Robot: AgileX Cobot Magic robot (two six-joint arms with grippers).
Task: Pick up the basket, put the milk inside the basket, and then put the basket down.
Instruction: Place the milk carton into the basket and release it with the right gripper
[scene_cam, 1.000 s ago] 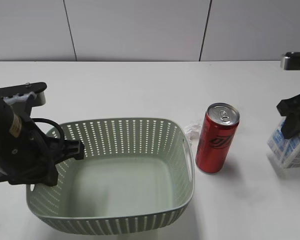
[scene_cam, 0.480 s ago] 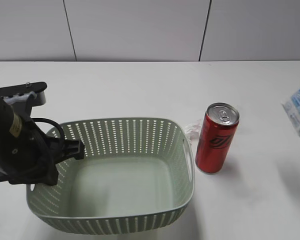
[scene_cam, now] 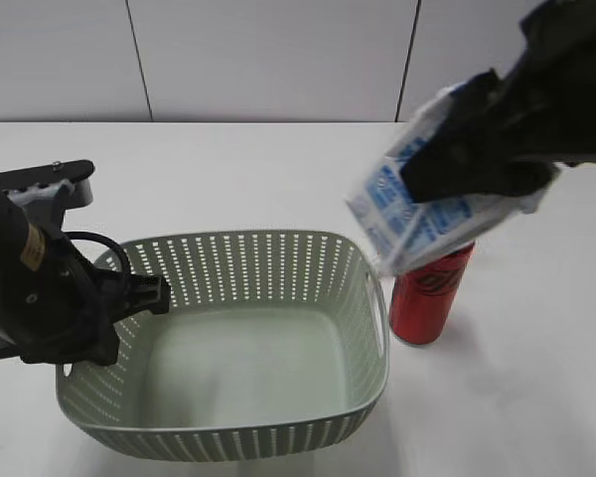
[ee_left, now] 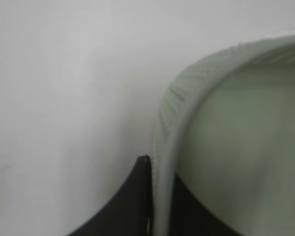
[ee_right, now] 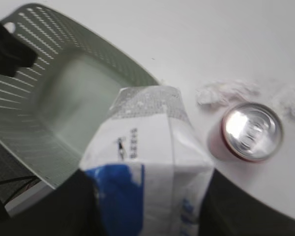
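I need to let go of the milk with my right gripper on the basket's bottom, in the half closer to the red can (scene_cam: 283,384).
The sage-green basket (scene_cam: 228,348) is at the front left, held at its left rim by my left gripper (scene_cam: 129,298), which is shut on the basket wall (ee_left: 162,162). My right gripper (scene_cam: 487,149) is shut on the white and blue milk carton (scene_cam: 417,214) and holds it tilted in the air above the basket's right rim and in front of the red can. In the right wrist view the milk (ee_right: 147,162) sits between the jaws, with the basket (ee_right: 69,88) below and to the left.
A red soda can (scene_cam: 427,298) stands just right of the basket and shows from above in the right wrist view (ee_right: 250,130). Crumpled white tissues (ee_right: 226,91) lie behind the can. The white table (scene_cam: 278,169) runs back to a white wall.
My right gripper has carried the milk up from the table at the far right and leftward to above the basket's right edge. The basket has barely moved.
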